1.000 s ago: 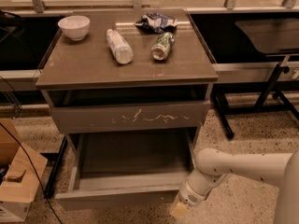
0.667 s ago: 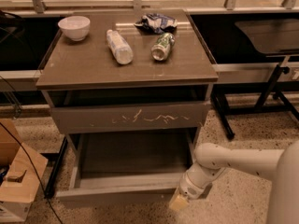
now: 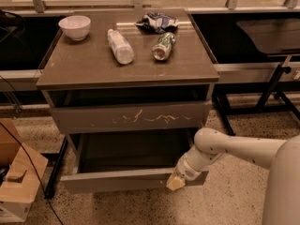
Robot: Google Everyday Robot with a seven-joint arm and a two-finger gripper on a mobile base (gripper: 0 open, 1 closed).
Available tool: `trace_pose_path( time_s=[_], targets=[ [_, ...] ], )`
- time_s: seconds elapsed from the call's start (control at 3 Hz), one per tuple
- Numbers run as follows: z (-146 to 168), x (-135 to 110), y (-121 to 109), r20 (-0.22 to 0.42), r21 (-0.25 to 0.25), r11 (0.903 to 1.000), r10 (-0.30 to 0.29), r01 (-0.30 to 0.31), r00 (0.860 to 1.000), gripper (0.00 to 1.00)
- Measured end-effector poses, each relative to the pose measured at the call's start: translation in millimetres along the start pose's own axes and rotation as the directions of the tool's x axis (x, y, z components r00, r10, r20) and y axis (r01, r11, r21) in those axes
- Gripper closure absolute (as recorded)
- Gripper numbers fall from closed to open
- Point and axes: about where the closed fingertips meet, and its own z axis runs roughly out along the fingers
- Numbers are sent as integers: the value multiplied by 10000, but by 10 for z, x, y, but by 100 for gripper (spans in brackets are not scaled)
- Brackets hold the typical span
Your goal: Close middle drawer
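Note:
I need to use my gripper to push the middle drawer into the cabinet opening (image 3: 131,160) below the drawer front with pale scratch marks.
The middle drawer (image 3: 117,179) is pulled out from the grey-brown cabinet, below the drawer front with pale scratch marks (image 3: 129,118). Its plain front panel faces me and its shallow grey interior (image 3: 126,151) lies open and empty. My gripper (image 3: 176,182), with a yellowish tip, is at the right part of the drawer's front panel and looks to be touching it. The white arm (image 3: 234,149) comes in from the right.
On the cabinet top (image 3: 84,69) stand a white bowl (image 3: 75,26), a lying plastic bottle (image 3: 120,46), a lying can (image 3: 161,46) and a crumpled bag (image 3: 157,21). Cardboard boxes (image 3: 18,182) and cables sit on the floor to the left. Dark table legs (image 3: 269,93) stand to the right.
My gripper has moved toward the back and slightly left, staying at the drawer's front panel and pushing the drawer partly in. The drawer still stands open.

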Motion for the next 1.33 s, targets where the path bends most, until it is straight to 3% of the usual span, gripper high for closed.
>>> trace_pose_path(
  time_s=[0.33,0.67,1.0,1.33],
  targets=[
    [0,0,0,0,-1,10000,0,0,10000,100],
    [35,-200,-220,327,453,9981,-441,426,9985,100],
    [35,-200,-220,327,453,9981,-441,426,9985,100],
    [68,-359,-491,603,735,9955,-636,591,9961,100]
  ],
)
